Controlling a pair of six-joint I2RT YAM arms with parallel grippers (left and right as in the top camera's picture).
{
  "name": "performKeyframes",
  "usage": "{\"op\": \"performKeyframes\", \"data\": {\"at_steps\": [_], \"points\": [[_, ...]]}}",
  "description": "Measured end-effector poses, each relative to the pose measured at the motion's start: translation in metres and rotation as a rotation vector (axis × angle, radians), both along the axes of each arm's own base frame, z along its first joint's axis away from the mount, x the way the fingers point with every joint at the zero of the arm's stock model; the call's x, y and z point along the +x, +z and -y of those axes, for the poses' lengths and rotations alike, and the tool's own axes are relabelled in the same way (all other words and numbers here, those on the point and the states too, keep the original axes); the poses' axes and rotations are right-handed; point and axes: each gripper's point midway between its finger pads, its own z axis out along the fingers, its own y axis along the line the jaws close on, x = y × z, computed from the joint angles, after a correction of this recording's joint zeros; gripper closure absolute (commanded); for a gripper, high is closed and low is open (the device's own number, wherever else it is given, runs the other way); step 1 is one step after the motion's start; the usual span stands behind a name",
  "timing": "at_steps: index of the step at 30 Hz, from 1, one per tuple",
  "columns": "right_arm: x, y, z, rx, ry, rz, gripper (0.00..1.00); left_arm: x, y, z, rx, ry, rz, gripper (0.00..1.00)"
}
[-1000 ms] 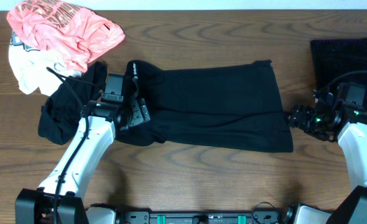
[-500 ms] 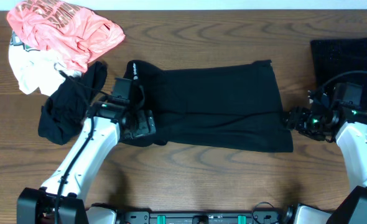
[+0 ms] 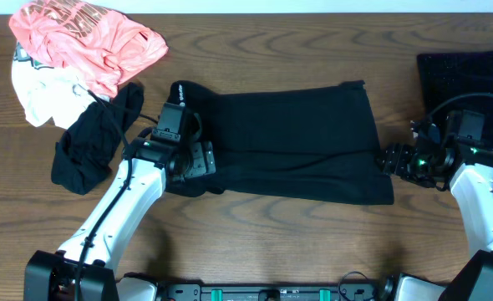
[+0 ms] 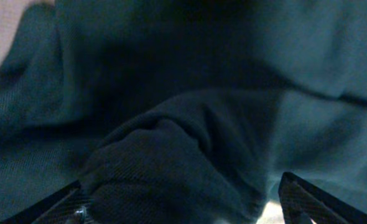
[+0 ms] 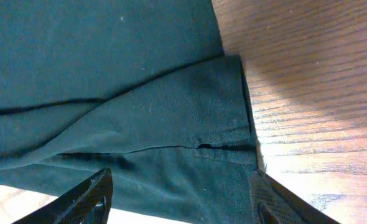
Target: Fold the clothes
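The black mound fills my open left gripper; it should back away, then pinch the mound's near edge (image 3: 219, 191) before folding.
A black garment (image 3: 288, 142) lies spread flat across the middle of the table, with a small white logo (image 3: 179, 94) near its left end. My left gripper (image 3: 194, 159) sits low over that bunched left end. In the left wrist view it (image 4: 177, 208) stands open, and a mound of black cloth (image 4: 171, 162) rises between its fingers (image 4: 53, 205). My right gripper (image 3: 388, 159) is at the garment's right edge. In the right wrist view it (image 5: 180, 202) is open and straddles the hem (image 5: 233, 112), with wood to the right.
A coral-pink tee (image 3: 88, 42) lies heaped at the back left over a white garment (image 3: 33, 96). A crumpled black garment (image 3: 88, 146) sits just left of my left arm. A dark flat item (image 3: 468, 79) lies at the back right.
My left gripper has moved right and slightly to the front, further onto the garment's left end. My right gripper has edged left, closer to the garment's right edge.
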Motion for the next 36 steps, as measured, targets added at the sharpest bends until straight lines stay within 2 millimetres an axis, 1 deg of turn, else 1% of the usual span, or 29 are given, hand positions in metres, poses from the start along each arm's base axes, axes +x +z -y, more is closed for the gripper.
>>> {"op": "performKeyframes", "data": {"at_steps": [2,5,10,13,17,23,25,27,28,32,33,36], "points": [[0.0,0.0,0.0,-0.002,0.004,0.001,0.3,0.011,0.003,0.002,-0.004,-0.009,0.048,0.08],[0.0,0.0,0.0,-0.003,0.008,0.002,0.3,0.021,0.008,0.004,-0.008,-0.012,0.095,0.08],[0.0,0.0,0.0,-0.003,0.012,0.004,0.29,0.023,0.009,0.003,-0.002,-0.013,0.104,0.08],[0.0,0.0,0.0,-0.003,0.012,0.003,0.28,0.015,0.005,0.001,0.007,-0.014,0.07,0.08],[0.0,0.0,0.0,-0.003,0.012,0.003,0.27,-0.001,0.003,-0.004,0.026,-0.018,0.0,0.08],[0.0,0.0,0.001,-0.008,0.011,0.002,0.27,-0.023,0.025,-0.005,0.03,-0.042,-0.005,0.09],[0.0,0.0,0.001,-0.01,0.011,0.001,0.26,-0.03,0.033,-0.002,0.027,-0.057,0.005,0.09],[0.0,-0.001,0.001,-0.011,0.01,0.001,0.26,-0.032,0.038,0.003,0.02,-0.068,0.021,0.1],[0.0,-0.001,0.001,-0.011,0.011,0.001,0.26,-0.033,0.038,0.005,0.017,-0.071,0.022,0.12],[0.0,-0.001,0.001,-0.011,0.01,0.001,0.26,-0.034,0.034,0.017,-0.009,-0.039,0.02,0.16],[0.0,-0.001,0.001,-0.011,0.011,0.001,0.26,-0.035,0.031,0.019,-0.016,-0.021,0.013,0.17],[0.0,-0.001,0.001,-0.012,0.011,0.001,0.25,-0.038,0.019,0.025,-0.029,0.021,-0.014,0.23]]}}
